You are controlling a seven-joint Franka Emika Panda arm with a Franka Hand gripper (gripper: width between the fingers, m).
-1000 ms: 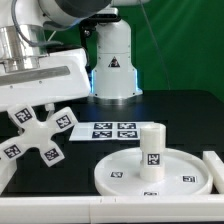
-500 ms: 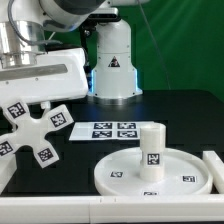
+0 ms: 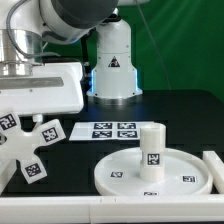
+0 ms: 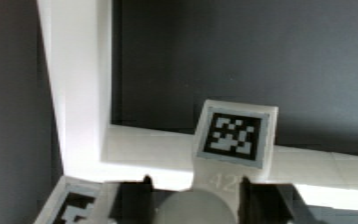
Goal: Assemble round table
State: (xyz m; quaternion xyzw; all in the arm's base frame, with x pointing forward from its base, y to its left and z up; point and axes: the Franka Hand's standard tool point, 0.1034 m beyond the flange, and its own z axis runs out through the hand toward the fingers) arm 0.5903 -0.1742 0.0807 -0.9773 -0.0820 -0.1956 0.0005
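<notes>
Next, I release the cross piece on the black table (image 3: 36, 170) beside the large disc, near the front white rail. The cross piece is now held tilted above the table.
My gripper (image 3: 27, 128) hangs over the exterior view's left edge, shut on the white four-armed cross piece (image 3: 21, 152), which it holds tilted above the black table. In the wrist view my gripper (image 4: 211, 202) has its dark fingers on either side of the cross piece's middle, and one tagged arm (image 4: 234, 134) of the cross piece stands out beyond them. The large round disc (image 3: 115, 176) lies at the front right. The short thick post (image 3: 152, 146) stands upright on it, far from my gripper.
The marker board (image 3: 112, 130) lies flat mid-table behind the disc. The white robot base (image 3: 112, 60) stands behind it. A white rail (image 3: 213, 165) borders the table's right and front edges, and a white rail corner (image 4: 78, 100) shows in the wrist view.
My gripper has carried the cross piece lower and toward the exterior view's left, and the piece has turned. The disc, post and marker board have not moved.
</notes>
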